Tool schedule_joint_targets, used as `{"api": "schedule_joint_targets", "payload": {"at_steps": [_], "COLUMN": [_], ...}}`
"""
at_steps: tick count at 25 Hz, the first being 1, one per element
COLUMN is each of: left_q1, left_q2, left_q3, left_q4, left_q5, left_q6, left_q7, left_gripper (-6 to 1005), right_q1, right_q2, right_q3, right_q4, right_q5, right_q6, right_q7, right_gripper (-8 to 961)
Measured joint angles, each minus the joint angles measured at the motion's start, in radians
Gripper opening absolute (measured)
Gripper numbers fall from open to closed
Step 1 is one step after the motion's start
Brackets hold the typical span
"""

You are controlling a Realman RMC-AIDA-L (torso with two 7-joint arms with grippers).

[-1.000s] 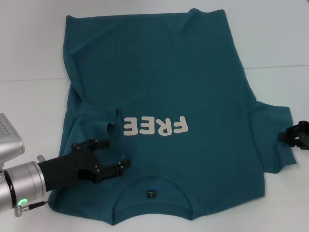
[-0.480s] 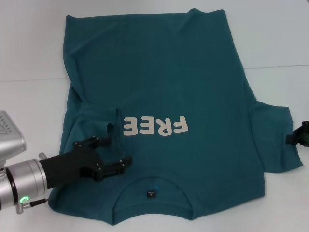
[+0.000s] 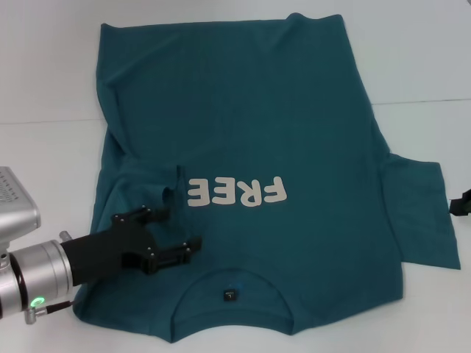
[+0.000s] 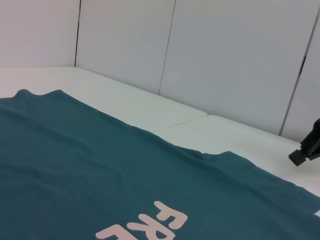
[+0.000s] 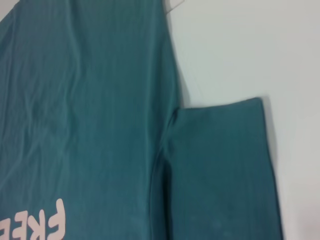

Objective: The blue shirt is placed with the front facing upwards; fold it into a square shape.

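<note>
My right gripper's tip is beside the spread sleeve's cuff edge, so it should open and grab the cuff nearer the collar (image 3: 450, 238) before folding the sleeve in.
The blue shirt (image 3: 250, 125) lies face up on the white table (image 3: 44, 66), collar toward me, with cream "FREE" lettering (image 3: 235, 193) and a small black neck label (image 3: 230, 295). Its left sleeve (image 3: 171, 193) is folded inward onto the chest. My left gripper (image 3: 181, 230) hovers open over the shirt just beside that folded sleeve, nothing between its fingers. The right sleeve (image 3: 419, 213) lies spread flat, as the right wrist view shows (image 5: 220, 165). Only a black tip of my right gripper (image 3: 462, 204) shows at the view's right edge, off the sleeve; it also appears in the left wrist view (image 4: 307, 147).
White table surface surrounds the shirt (image 4: 75, 165), with a seam line (image 3: 427, 101) running across it. White wall panels (image 4: 225, 55) stand behind the table's far edge.
My right gripper has drawn back to the right, off the right sleeve, which now lies flat. The left gripper has hardly moved.
</note>
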Motion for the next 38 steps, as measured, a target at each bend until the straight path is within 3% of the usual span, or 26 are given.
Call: {"api": "schedule_joint_targets", "payload": {"at_steps": [7,11,14,20,30,38], "left_q1": [-0.001,0.0,-0.002,-0.004,-0.013,-0.016], "left_q2": [0.0,0.0,0.0,0.0,0.0,0.0], "left_q3": [0.0,0.0,0.0,0.0,0.0,0.0], "left_q4": [0.0,0.006,0.01,0.013,0.026,0.026], "left_q5": [0.0,0.0,0.001,0.009,0.013,0.02], "left_q6": [-0.002,-0.003,-0.003,-0.006,-0.009,-0.011], "left_q7": [-0.001,-0.003,-0.004,-0.004,-0.004,-0.004], "left_gripper": [876,876,876,876,876,876], "right_q1": [-0.001,-0.014,-0.031,-0.042,-0.031,-0.028], "right_q2": [0.001,-0.025,-0.034,-0.035,-0.017,0.001], "right_q3": [0.006,0.011,0.006,0.004,-0.019,-0.049], "right_q4": [-0.002,0.002,-0.007,-0.033,-0.032,-0.021], "right_q5": [0.001,0.004,0.0,-0.061,-0.076,-0.076], "right_q6": [-0.004,-0.061,-0.126,-0.17,-0.134,-0.083], "right_q7": [-0.009,0.034,0.045,0.061,0.073,0.085], "right_gripper": [2,10,16,266,666,662]}}
